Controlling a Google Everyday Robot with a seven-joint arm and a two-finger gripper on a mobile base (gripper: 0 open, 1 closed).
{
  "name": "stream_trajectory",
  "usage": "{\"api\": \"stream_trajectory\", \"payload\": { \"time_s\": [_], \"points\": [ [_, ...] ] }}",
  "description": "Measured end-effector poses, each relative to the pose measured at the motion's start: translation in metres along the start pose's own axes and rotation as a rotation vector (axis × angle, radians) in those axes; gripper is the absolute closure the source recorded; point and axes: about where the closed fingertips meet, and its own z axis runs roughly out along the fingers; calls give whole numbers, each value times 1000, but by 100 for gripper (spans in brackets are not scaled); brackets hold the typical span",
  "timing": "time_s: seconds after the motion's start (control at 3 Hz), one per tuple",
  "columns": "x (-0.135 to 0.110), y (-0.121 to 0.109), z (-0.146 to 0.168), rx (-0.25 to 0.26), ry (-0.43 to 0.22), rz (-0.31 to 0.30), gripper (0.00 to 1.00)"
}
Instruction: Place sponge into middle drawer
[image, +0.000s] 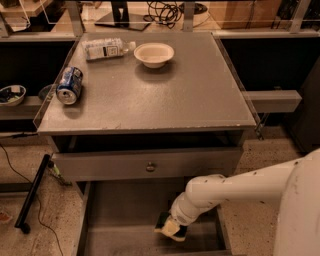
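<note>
Next, the gripper needs to lower the sponge further inside the open middle drawer, to the grey drawer's bottom close to the front edge (174, 237); it's too early to release it.
The sponge (169, 227), dark green on top with yellow foam below, is low inside the open middle drawer (120, 220), a wide grey tray pulled out below the drawer front with the round knob. My gripper (174, 223) is at the end of the white arm that reaches in from the right; it sits right over the sponge, at the drawer's right front part. The arm's wrist hides the fingers. I cannot tell whether the sponge rests on the drawer floor.
On the grey cabinet top (200, 100) stand a white bowl (154, 54), a lying plastic bottle (106, 48) and a blue can (69, 85) on its side near the left edge. A black bar (31, 195) and cables lie on the floor at the left.
</note>
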Motion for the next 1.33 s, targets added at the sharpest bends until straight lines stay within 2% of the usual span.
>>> {"api": "stream_trajectory", "payload": {
  "time_s": [0.33, 1.33],
  "points": [
    [1, 1, 15, 89, 50, 20, 100],
    [12, -4, 40, 57, 76, 56, 100]
  ]
}}
